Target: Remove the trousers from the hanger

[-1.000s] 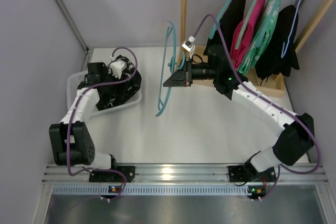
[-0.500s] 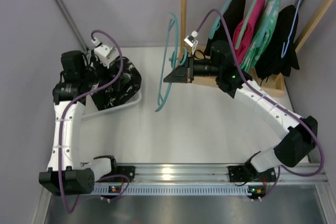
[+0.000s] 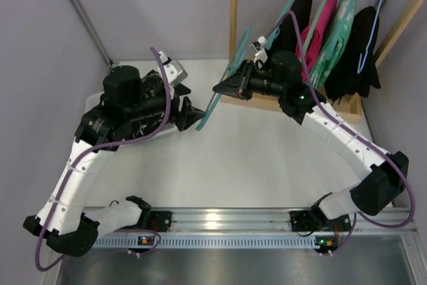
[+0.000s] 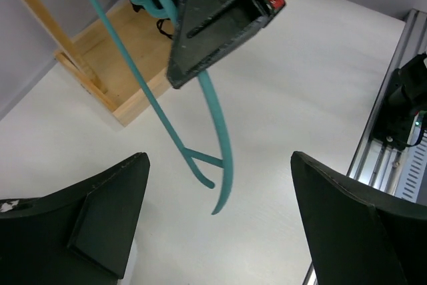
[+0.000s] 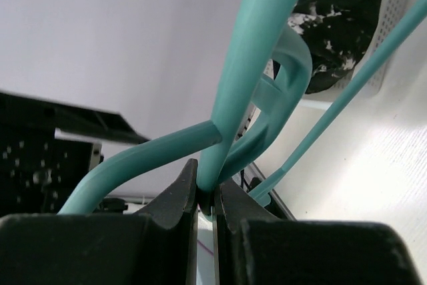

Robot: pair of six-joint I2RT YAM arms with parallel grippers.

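Observation:
The hanger's hook points back over the robot's right gripper, so the left gripper needs to take its lower end [image 3: 201,124] and turn the hanger before the right gripper grips it again.
My right gripper [image 3: 223,89] is shut on the bare teal hanger [image 3: 227,78] and holds it in the air left of the clothes rack; in the right wrist view the jaws [image 5: 208,195] pinch one hanger [image 5: 247,78] bar. The black-and-white trousers [image 5: 333,21] lie off the hanger in a white basket [image 5: 395,28]; in the top view my left arm hides them. My left gripper [image 3: 192,114] is open and empty just left of the hanger's lower end. In the left wrist view its fingers [image 4: 100,221] stand wide apart, with the hanger's end [image 4: 217,165] hanging between them, apart from both.
A wooden rack [image 3: 233,11] at the back right holds several teal hangers with black, pink and green garments [image 3: 333,38]. Its wooden base [image 4: 127,65] sits on the white table. A metal rail [image 3: 220,221] runs along the near edge. Grey walls close in on the left and the back.
My left arm has risen from the basket, and its gripper has swung right to just beside the hanger. My right gripper has carried the hanger up and back toward the rack, tilting it.

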